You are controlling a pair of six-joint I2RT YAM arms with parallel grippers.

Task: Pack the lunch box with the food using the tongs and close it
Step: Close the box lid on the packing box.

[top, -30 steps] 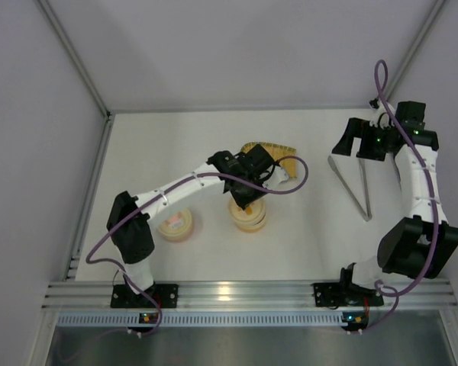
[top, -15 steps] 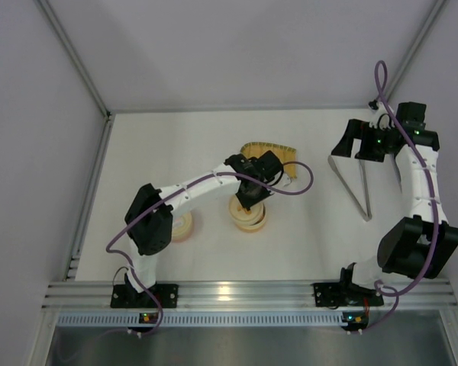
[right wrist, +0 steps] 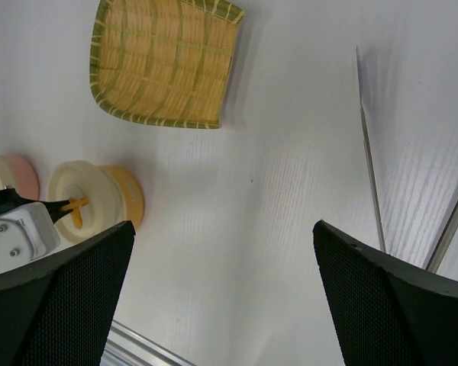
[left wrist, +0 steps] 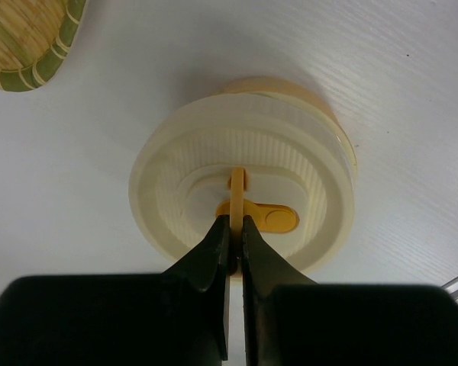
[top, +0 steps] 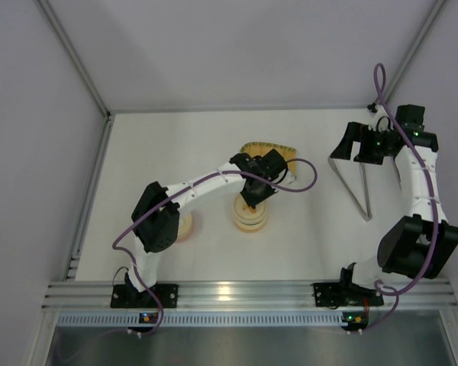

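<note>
The robot's left gripper should next line up the ribbed cream lid with the rim of the round cream lunch box [top: 245, 209] [left wrist: 243, 204] and lower it. The lid is still off-centre over the box, so it's too early to release it.
The round cream lunch box [top: 249, 219] stands mid-table, its ribbed cream lid [left wrist: 168, 175] on top of it. My left gripper [left wrist: 236, 229] is shut on the lid's thin upright handle [left wrist: 238, 179], next to an orange tab [left wrist: 273, 218]. In the top view the left gripper [top: 252, 200] hangs right above the box. The tongs [top: 351, 183] lie on the table at the right, untouched. My right gripper [top: 356, 145] hovers open above their far end, with nothing between its fingers. In the right wrist view the tongs [right wrist: 370, 164] lie at the right. The food is hidden.
A yellow ribbed tray with a green rim [top: 271, 151] lies just behind the lunch box, also in the right wrist view as the tray [right wrist: 164, 65]. A pink and cream round container [top: 182, 226] sits left of the box, partly under my left arm.
The left arm's elbow has swung to the right and its wrist has shifted slightly right above the lunch box. The right arm has moved slightly toward the front; the tongs have not moved.
</note>
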